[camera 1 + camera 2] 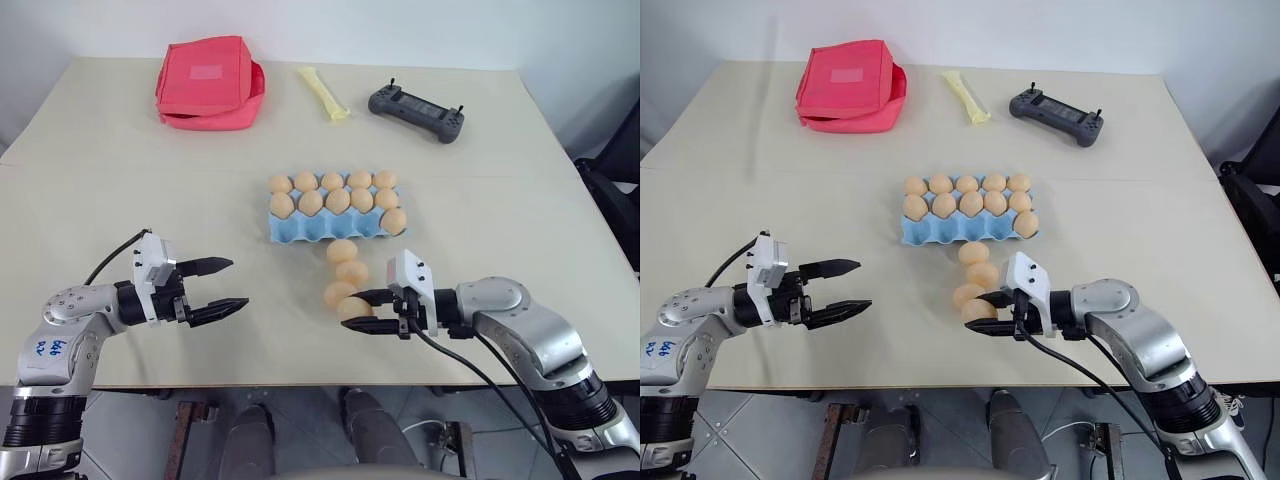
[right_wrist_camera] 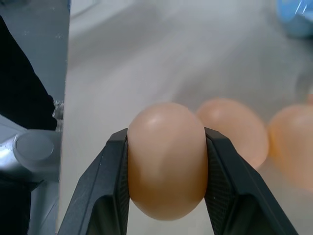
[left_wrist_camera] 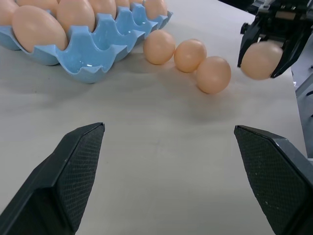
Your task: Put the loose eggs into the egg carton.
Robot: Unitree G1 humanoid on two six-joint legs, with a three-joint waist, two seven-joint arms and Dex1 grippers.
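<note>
Next, my right gripper releases the egg in the empty cup [image 1: 368,221] beside the only egg in the front row.
The light blue egg carton [image 1: 300,231] lies mid-table, its back two rows full of tan eggs and one egg [image 1: 393,221] in the front row's right cup. Three loose eggs [image 1: 342,250] [image 1: 352,272] [image 1: 340,293] trail from the carton toward the front edge. My right gripper [image 1: 350,310] is shut on a fourth egg [image 2: 166,159], lifted just off the table at the near end of that trail. Off to the left, my left gripper [image 1: 238,282] hovers open and empty, pointing toward the eggs.
A red fabric pouch [image 1: 210,82] sits at the back left, a yellow strip [image 1: 325,93] and a black controller [image 1: 416,110] at the back. The table's front edge [image 1: 300,378] runs just below both grippers.
</note>
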